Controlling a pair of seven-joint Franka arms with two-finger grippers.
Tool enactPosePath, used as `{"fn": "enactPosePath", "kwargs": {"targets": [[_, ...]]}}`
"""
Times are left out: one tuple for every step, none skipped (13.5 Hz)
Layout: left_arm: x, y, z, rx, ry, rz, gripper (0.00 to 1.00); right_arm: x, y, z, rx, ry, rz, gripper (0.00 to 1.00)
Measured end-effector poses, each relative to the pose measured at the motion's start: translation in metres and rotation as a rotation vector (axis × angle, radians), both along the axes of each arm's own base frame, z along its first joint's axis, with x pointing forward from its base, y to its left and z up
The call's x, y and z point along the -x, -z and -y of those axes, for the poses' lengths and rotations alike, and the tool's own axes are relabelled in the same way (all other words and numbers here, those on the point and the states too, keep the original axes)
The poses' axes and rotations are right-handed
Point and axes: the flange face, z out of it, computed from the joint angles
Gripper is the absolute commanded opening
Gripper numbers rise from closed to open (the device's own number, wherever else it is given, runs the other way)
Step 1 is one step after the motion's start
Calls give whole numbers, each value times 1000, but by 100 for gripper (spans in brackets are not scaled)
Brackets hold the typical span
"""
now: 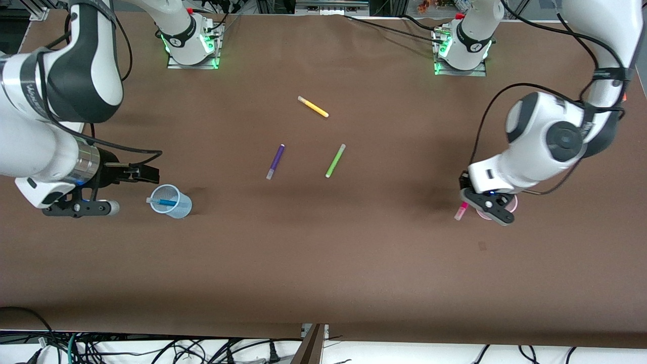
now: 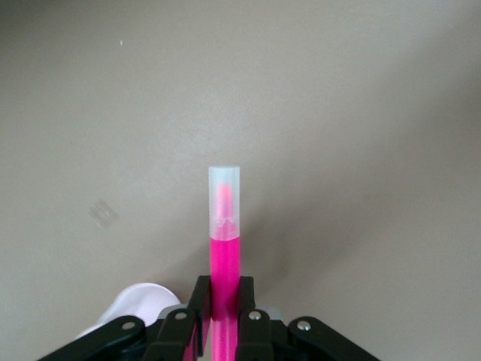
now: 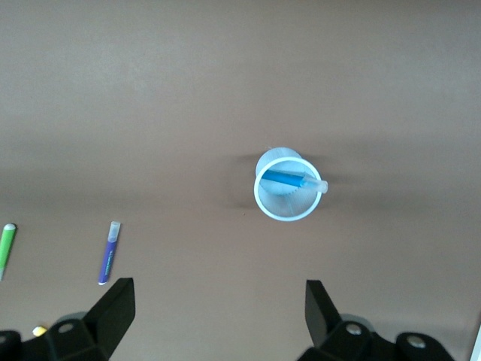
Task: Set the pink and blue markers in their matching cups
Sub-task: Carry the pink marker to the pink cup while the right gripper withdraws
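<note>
The magenta marker, now held off to the side of the pale pink cup, will be let go by my left gripper inside the pale pink cup (image 1: 496, 207) (image 2: 144, 304), with the marker's cap sticking up toward the cup's rim.
The blue marker (image 1: 164, 202) stands slanted inside the pale blue cup (image 1: 174, 205) toward the right arm's end of the table. In the right wrist view the cup (image 3: 264, 201) and marker (image 3: 289, 180) lie below my right gripper (image 3: 218, 301). That gripper (image 1: 149, 174) is open and empty, up in the air beside the cup. My left gripper (image 1: 467, 199) is shut on the magenta marker (image 1: 461, 211), its pale cap (image 2: 224, 195) pointing away from the fingers (image 2: 198, 301). The pale pink cup (image 1: 484, 215) sits mostly hidden under the left gripper; its rim (image 2: 139, 301) shows beside the fingers.
Three other pens lie mid-table: a purple pen (image 1: 275, 161), a lime-green pen (image 1: 335, 160) and, nearer the robots' bases, a yellow pen (image 1: 313, 106). The purple pen (image 3: 110, 252) and green pen (image 3: 6, 248) also show in the right wrist view.
</note>
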Motion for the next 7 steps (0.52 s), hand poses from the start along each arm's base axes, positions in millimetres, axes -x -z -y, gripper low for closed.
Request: {"fn": "enactPosePath", "kwargs": {"targets": [[-3, 2, -23, 51, 51, 15, 0, 2, -6, 13, -14, 13, -3, 100], [-5, 8, -46, 105, 89, 24, 0, 5, -13, 31, -15, 27, -1, 100], [-6, 17, -70, 163, 120, 32, 0, 9, -23, 52, -2, 45, 4, 100], [-5, 28, -92, 219, 150, 42, 0, 16, -34, 73, 22, 64, 11, 100], [-5, 42, -111, 271, 178, 54, 0, 24, -45, 90, 38, 79, 19, 100], [-3, 55, -129, 319, 205, 70, 0, 33, -54, 102, 40, 89, 26, 100], [-2, 67, -144, 354, 229, 89, 0, 41, -61, 110, 31, 96, 31, 100]]}}
